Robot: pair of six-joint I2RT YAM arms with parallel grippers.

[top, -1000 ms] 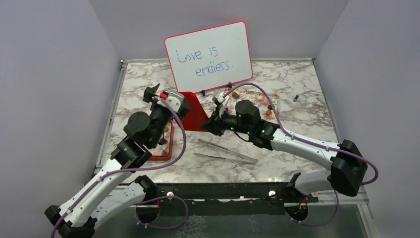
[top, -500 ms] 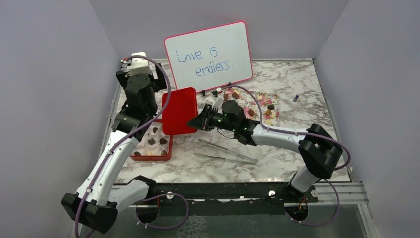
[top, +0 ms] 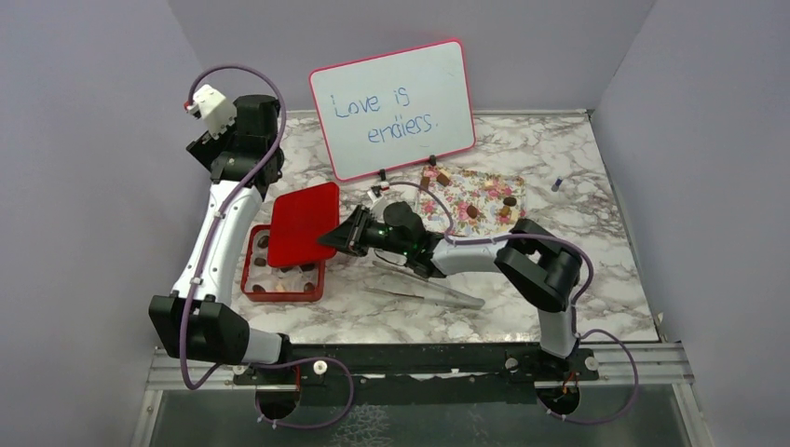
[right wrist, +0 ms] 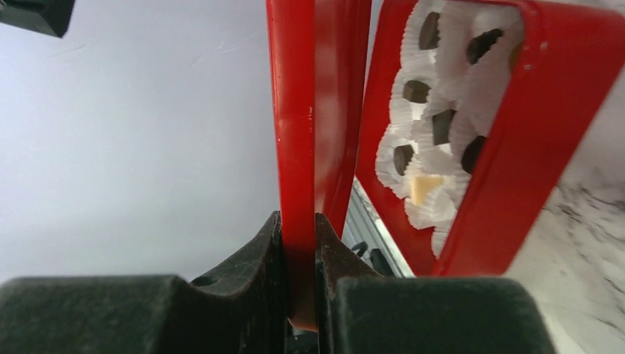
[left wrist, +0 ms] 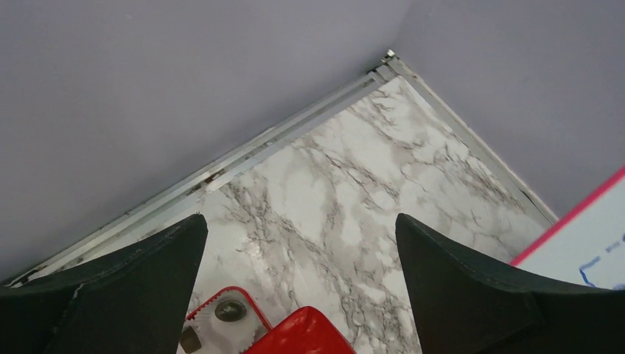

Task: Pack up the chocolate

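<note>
I need to release the red lid with my right gripper on top of the red box of chocolates (top: 292, 257) (right wrist: 451, 99), so it covers the box's paper cups.
A glossy red box (top: 253, 276) lined with white paper cups holds several dark chocolates (top: 282, 273) at the table's left. My right gripper (top: 341, 237) is shut on the edge of the red lid (top: 303, 220) and holds it tilted above the box's back right part. In the right wrist view the jaws (right wrist: 298, 228) pinch the lid (right wrist: 298, 110), with the box (right wrist: 560, 133) and its chocolates (right wrist: 442, 125) beyond. More chocolates (top: 472, 211) lie on the flower-patterned tray (top: 484, 191). My left gripper (top: 216, 156) is raised at the back left, open and empty (left wrist: 298, 221).
A whiteboard (top: 391, 107) reading "Love is endless" stands at the back. Metal tongs (top: 429, 284) lie on the marble in front of the right arm. A small dark object (top: 556, 183) sits at the far right. Grey walls close in on the left, back and right.
My left arm has swung over to the back left corner. My right gripper has carried the lid leftwards over the box, tipping it from upright to nearly flat.
</note>
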